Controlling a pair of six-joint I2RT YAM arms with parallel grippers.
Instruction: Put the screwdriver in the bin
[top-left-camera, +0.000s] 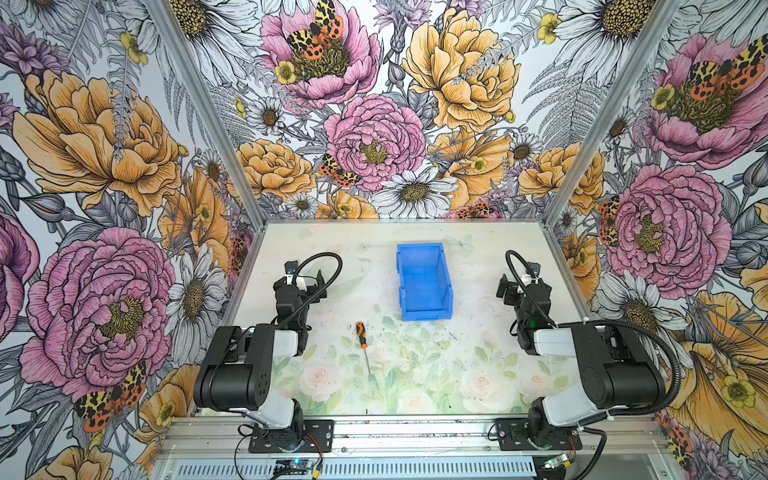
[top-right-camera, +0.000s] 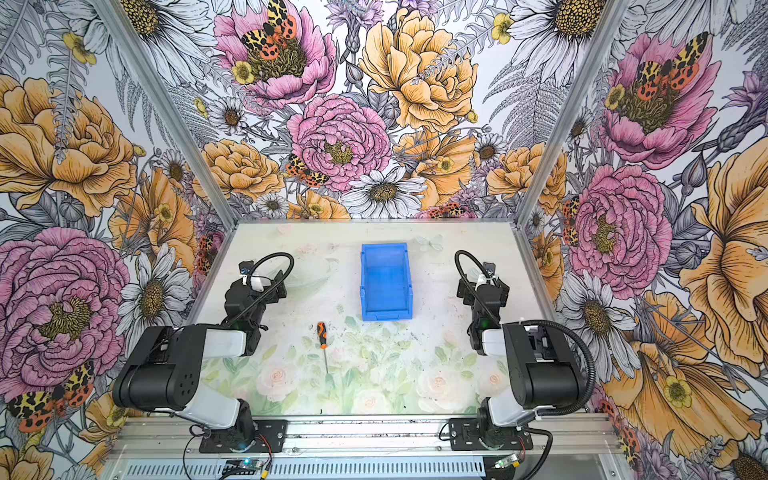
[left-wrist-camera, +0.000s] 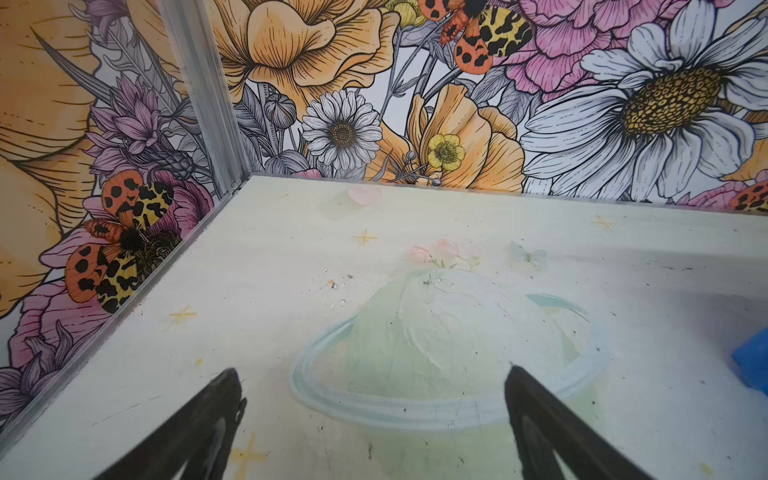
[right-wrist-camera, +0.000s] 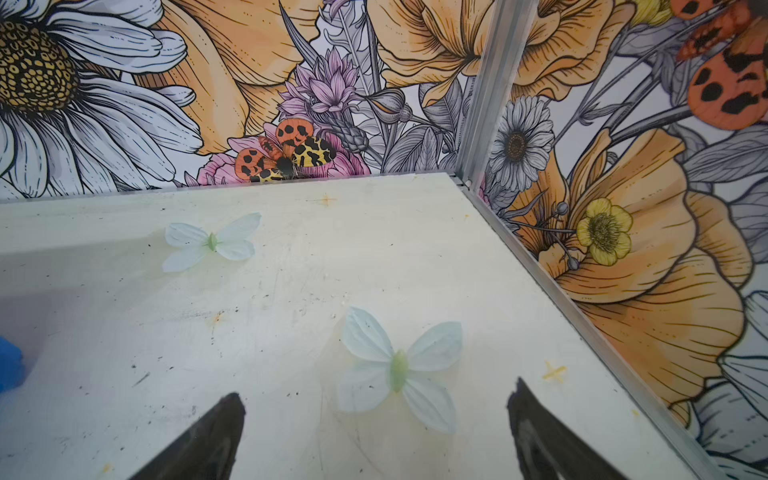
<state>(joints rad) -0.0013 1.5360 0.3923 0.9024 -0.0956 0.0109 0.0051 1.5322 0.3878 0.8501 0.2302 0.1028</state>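
The screwdriver is next, and my left gripper needs to go to it and close around the middle of its orange-and-black handle (top-left-camera: 362, 336).
The screwdriver (top-left-camera: 363, 338) (top-right-camera: 323, 337) lies flat on the table, near the front and left of the middle. Its orange-and-black handle points toward the back and its thin shaft toward the front edge. The blue bin (top-left-camera: 427, 314) (top-right-camera: 386, 314) stands empty behind it, a little to the right, with its lower lip facing the front. My left gripper (top-left-camera: 305, 279) (left-wrist-camera: 372, 370) hovers open over bare table, left of the bin and behind and left of the screwdriver. At the right of the bin my right gripper (top-left-camera: 519, 282) (right-wrist-camera: 376, 388) is open and holds nothing.
Flowered walls (top-left-camera: 374, 124) with metal corner posts (top-left-camera: 199, 104) enclose the table on three sides. Both arm bases sit on a rail (top-left-camera: 415, 432) along the front edge. A blue corner of the bin (left-wrist-camera: 752, 365) (right-wrist-camera: 8, 361) shows at the edge of each wrist view.
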